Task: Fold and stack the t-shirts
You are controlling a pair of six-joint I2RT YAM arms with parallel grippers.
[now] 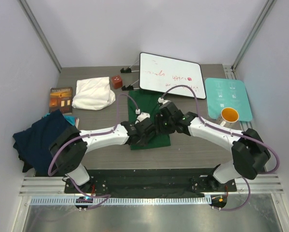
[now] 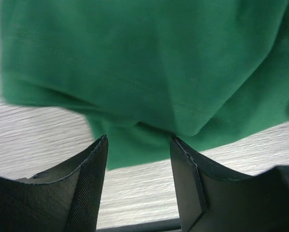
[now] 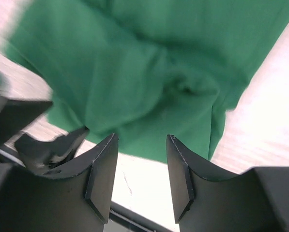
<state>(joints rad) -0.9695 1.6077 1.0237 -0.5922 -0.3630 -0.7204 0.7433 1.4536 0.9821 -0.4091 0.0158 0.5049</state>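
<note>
The dark green t-shirt's loose flap slants past the folded part's side, so next I take the flap's near edge (image 2: 134, 120) with my right gripper and tidy it first.
The dark green t-shirt (image 1: 147, 105) lies folded in a narrow strip at the table's middle. It fills the left wrist view (image 2: 144, 63) and the right wrist view (image 3: 149, 67). My left gripper (image 1: 145, 131) is open over the shirt's near edge, and the cloth edge lies between its tips (image 2: 138, 145). My right gripper (image 1: 162, 123) is open and empty just beside it, over the same near edge (image 3: 142, 142). The navy t-shirt (image 1: 40, 137) lies crumpled at the left edge. The cream-white t-shirt (image 1: 93, 93) lies bunched at the back left.
A small brown book (image 1: 61, 99) lies next to the white shirt, a red cube (image 1: 116, 81) to the right of the shirt. A whiteboard (image 1: 171, 75) lies at the back. A teal board (image 1: 229, 96) is at the right, with a yellow-lined mug (image 1: 228, 116) on it.
</note>
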